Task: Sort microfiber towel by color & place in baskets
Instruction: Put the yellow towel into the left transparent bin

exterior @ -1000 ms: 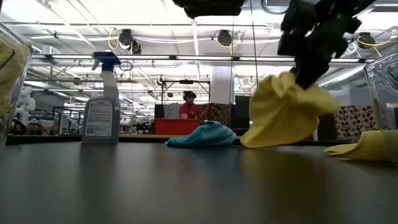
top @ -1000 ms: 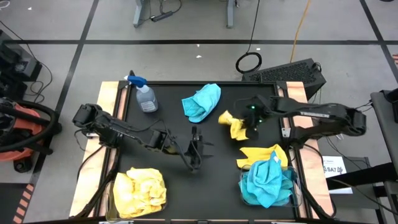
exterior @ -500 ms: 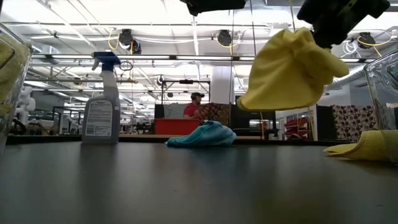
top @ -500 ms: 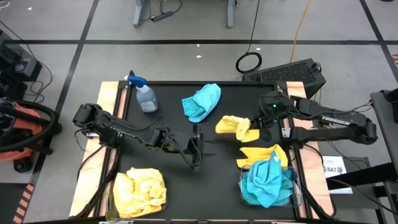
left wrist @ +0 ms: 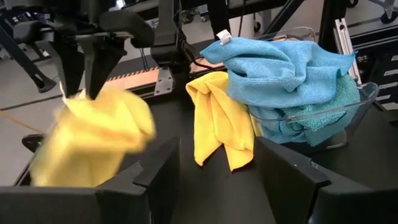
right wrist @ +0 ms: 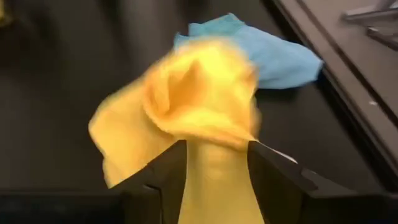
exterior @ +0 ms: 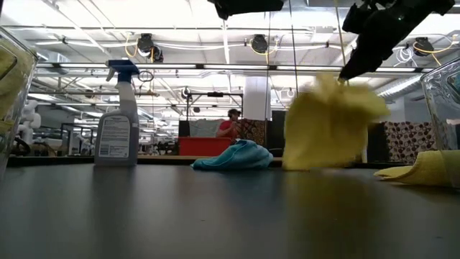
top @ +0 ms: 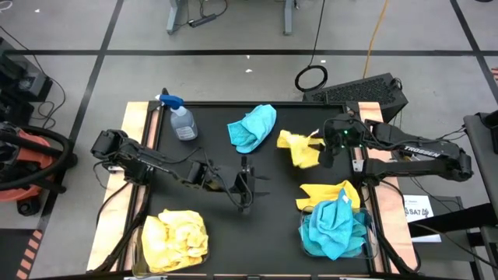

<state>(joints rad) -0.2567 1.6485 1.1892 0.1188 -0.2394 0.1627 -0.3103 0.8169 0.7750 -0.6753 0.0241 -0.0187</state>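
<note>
The yellow towel is falling in a bunch below my right gripper's open fingers, so my right gripper will reach down to it next, pinch its folded edge (right wrist: 205, 129) and lift it toward my left gripper.
A yellow microfiber towel (top: 299, 148) (exterior: 327, 122) (right wrist: 186, 106) is blurred in motion just below my right gripper (top: 327, 145) (exterior: 359, 57), whose fingers stand apart above it, right of the table's middle. Its lower edge reaches the tabletop. My left gripper (top: 245, 187) waits open at the table's centre. A turquoise towel (top: 253, 127) lies flat at the far middle. Another yellow towel (top: 327, 193) lies against the right basket (left wrist: 367, 93), which holds turquoise towels. The left basket (top: 140, 241) holds yellow ones. The yellow towel's bunched top (right wrist: 214, 155) is at my right gripper's parted fingers, which point down from above. Blur hides whether the fingers still touch the cloth; I cannot tell. The towel has its lower edge (exterior: 316, 165) at the tabletop.
A clear spray bottle (top: 180, 120) with a blue trigger stands at the far left corner. Bare black tabletop lies between the two baskets along the near edge. Wooden side rails (top: 136, 155) border the table.
My right gripper lifted the yellow towel clear of the table and carried it toward the right edge. Since then the fingers have parted and the towel's lower edge has sunk to the tabletop, blurred as it moves, while the gripper stays high.
</note>
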